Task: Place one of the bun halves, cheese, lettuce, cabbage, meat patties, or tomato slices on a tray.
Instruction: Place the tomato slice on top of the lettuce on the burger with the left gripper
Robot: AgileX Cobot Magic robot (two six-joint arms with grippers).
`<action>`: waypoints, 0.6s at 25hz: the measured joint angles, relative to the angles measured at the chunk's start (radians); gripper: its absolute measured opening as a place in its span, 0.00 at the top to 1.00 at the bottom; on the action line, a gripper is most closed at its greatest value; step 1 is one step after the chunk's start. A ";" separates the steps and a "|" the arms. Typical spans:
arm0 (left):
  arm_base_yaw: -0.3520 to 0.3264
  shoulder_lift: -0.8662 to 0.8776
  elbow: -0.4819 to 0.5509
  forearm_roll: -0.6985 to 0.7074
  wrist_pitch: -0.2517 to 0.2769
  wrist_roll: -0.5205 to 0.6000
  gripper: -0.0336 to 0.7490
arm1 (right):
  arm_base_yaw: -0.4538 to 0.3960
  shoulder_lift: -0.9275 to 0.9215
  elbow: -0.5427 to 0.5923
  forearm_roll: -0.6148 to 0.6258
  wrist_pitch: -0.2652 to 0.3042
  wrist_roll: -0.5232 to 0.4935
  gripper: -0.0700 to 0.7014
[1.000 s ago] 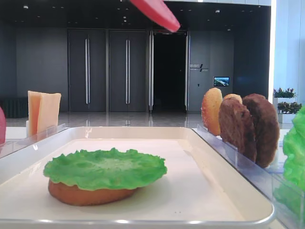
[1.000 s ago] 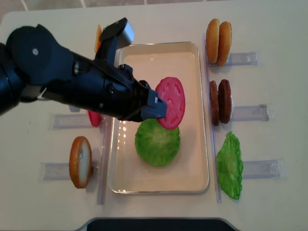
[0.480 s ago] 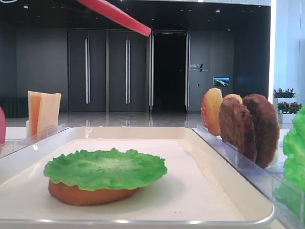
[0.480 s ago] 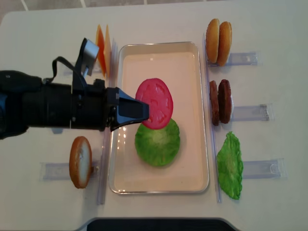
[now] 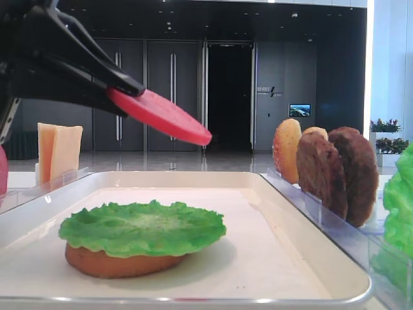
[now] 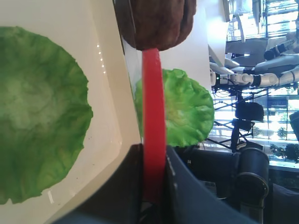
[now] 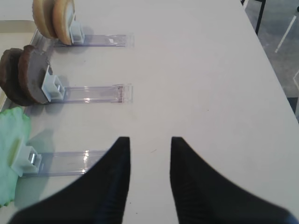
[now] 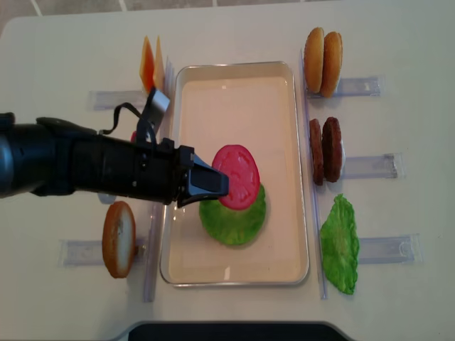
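My left gripper needs to release the red tomato slice onto the middle of the lettuce in the cream tray (image 8: 233, 207) (image 6: 10, 115).
My left gripper (image 8: 213, 183) is shut on the edge of a red tomato slice (image 8: 238, 176), which hangs tilted just above the lettuce (image 8: 231, 220). That green leaf lies on a bun half (image 5: 116, 265) inside the cream tray (image 8: 234, 99). In the left wrist view the tomato slice (image 6: 154, 107) shows edge-on, pinched between the dark fingers (image 6: 133, 186), with the lettuce (image 6: 37, 107) to its left. From the low side view the tomato slice (image 5: 161, 116) hovers clear above the lettuce (image 5: 142, 226). My right gripper (image 7: 149, 144) stands open over bare table.
Right of the tray, clear racks hold two bun halves (image 8: 323, 52), two meat patties (image 8: 325, 149) and a lettuce leaf (image 8: 339, 245). On the left stand cheese slices (image 8: 151, 64) and a bun half (image 8: 119, 238). My left arm (image 8: 71, 167) crosses the tray's left rim.
The left gripper has come down with the tomato slice, from high above the tray to just over the lettuce, shifting toward the tray's near end. The right gripper shows no earlier view.
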 joint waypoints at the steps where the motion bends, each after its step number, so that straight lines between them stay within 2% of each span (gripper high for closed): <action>1: 0.000 0.017 0.000 -0.003 0.003 0.008 0.88 | 0.000 0.000 0.000 0.000 0.000 0.000 0.60; 15: 0.000 0.113 0.000 -0.008 -0.026 0.039 0.88 | 0.000 0.000 0.000 0.000 0.000 0.000 0.60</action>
